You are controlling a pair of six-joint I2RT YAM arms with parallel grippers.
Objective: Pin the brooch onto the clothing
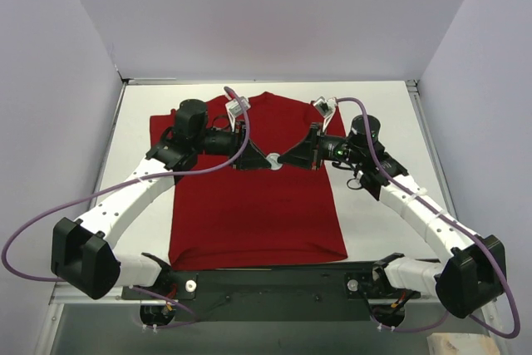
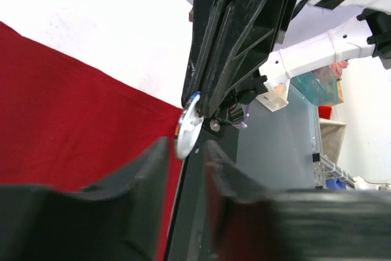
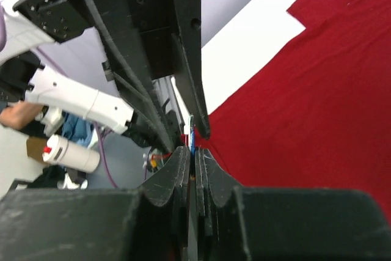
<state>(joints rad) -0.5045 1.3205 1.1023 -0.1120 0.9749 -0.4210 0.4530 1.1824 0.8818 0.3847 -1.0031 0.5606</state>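
The brooch's edge is in my right gripper, so my left gripper needs to first take the opposite edge (image 2: 182, 148) and free my right gripper to open the pin.
The clothing (image 1: 249, 205) is a red T-shirt lying flat on the white table, neck to the far side. Both grippers meet above its chest. The brooch (image 1: 273, 158) shows there as a small white disc between them. My right gripper (image 3: 192, 151) is shut on the brooch (image 3: 191, 136), which is seen edge-on as a thin blue line. In the left wrist view the brooch (image 2: 187, 128) shows its white back just past my left gripper (image 2: 186, 151), whose fingers stand apart without touching it. The clothing (image 2: 61, 120) (image 3: 305, 102) lies below.
The white table (image 1: 378, 130) is walled on three sides. A black base bar (image 1: 266, 276) runs along the near edge below the shirt hem. Purple cables (image 1: 241, 135) loop over both arms. A white bottle with a red cap (image 3: 67, 153) stands beyond the table.
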